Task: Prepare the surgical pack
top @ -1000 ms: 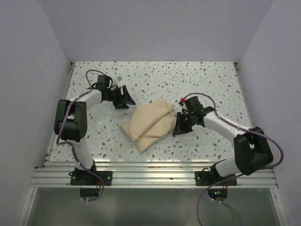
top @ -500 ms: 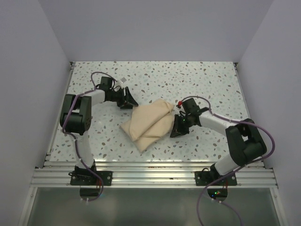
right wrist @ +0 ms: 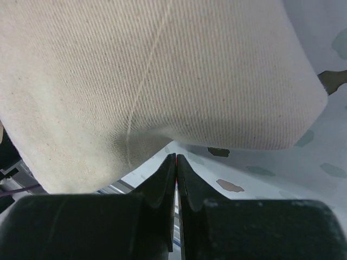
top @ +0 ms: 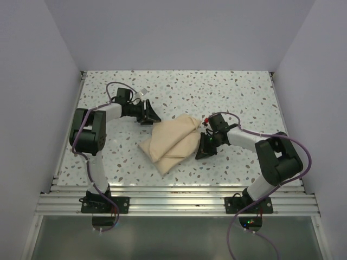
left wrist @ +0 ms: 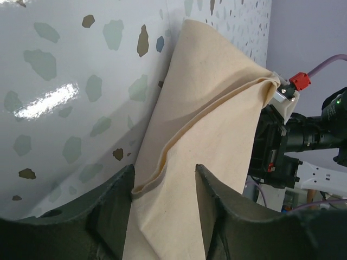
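The bundle of cloth is folded over on itself, so I need to use my left gripper to pinch the upper layer's corner (left wrist: 147, 190) and bring it toward the near bar, opening the fold.
The surgical pack (top: 171, 142) lies as a folded tan-beige cloth bundle in the middle of the speckled table; no tray or instruments show. My left gripper (top: 152, 117) is open at the bundle's far-left corner, its jaws to either side of a folded cloth edge (left wrist: 162, 179) without closing on it. My right gripper (top: 199, 153) is shut and empty, its tips low at the table right beside the bundle's right side (right wrist: 162, 70), which bulges just above the closed fingers (right wrist: 176, 168).
The speckled table (top: 233, 92) is walled on three sides. A metal rail (top: 173, 195) runs along the near edge by the arm bases. The right arm's black body and red connector (left wrist: 299, 81) show behind the bundle in the left wrist view.
My left gripper has moved right, toward the bundle's far corner. My right gripper has slid left and nearer, along the bundle's right side. The bundle has not visibly shifted.
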{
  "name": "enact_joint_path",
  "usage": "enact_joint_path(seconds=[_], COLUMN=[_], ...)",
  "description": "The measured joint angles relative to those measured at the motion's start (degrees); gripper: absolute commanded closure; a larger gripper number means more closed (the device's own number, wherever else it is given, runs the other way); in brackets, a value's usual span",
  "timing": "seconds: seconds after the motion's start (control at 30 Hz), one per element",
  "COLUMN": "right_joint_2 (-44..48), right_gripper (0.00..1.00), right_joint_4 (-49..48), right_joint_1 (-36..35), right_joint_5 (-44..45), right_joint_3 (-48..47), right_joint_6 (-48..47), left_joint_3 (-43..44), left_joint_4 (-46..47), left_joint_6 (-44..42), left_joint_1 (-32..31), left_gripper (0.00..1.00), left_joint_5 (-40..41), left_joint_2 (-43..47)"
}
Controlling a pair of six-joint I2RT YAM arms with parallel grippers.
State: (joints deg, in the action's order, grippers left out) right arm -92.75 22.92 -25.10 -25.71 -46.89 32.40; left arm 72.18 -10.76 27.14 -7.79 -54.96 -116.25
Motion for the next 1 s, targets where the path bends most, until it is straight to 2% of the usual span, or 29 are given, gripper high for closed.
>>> enact_joint_path(seconds=[0.27,0.4,0.5,0.53,0.57,0.6,0.8,1.0], right_joint_2=[0.02,0.02,-0.07,-0.24,-0.52,-0.74,-1.51,-1.51], right_gripper=[0.95,0.96,0.96,0.97,0.98,0.98,1.0,1.0], right_joint_4=[-0.22,-0.31,-0.68,-0.85,-1.18,-1.51,-4.81,-8.0], right_joint_1=[0.0,0.0,0.0,0.0,0.0,0.0,0.0,0.0], right_joint_5=[0.0,0.0,0.0,-0.02,-0.09,-0.26,-1.14,-1.29], right_joint_3=[0.0,0.07,0.44,0.5,0.57,0.59,2.32,3.23], right_joint_6=[0.07,0.09,0.2,0.28,0.5,0.72,4.37,8.76], left_joint_3=[0.0,0.35,0.48,0.46,0.46,0.46,-1.38,-2.29], left_joint_4=[-2.97,-4.28,-4.44,-4.5,-4.39,-4.04,-0.83,0.04], left_joint_6=[-2.4,-3.19,-3.39,-3.34,-2.97,-3.02,1.07,5.66], left_joint_1=[-0.11,-0.22,-0.57,-0.76,-1.01,-1.22,-1.86,-2.97], left_gripper=[0.43,0.49,0.67,0.83,0.94,1.0,1.0,1.0], left_joint_5=[2.67,3.28,3.15,2.97,2.75,2.4,0.33,0.31], left_joint_2=[-0.02,-0.46,-0.81,-0.83,-0.83,-0.83,0.83,10.84])
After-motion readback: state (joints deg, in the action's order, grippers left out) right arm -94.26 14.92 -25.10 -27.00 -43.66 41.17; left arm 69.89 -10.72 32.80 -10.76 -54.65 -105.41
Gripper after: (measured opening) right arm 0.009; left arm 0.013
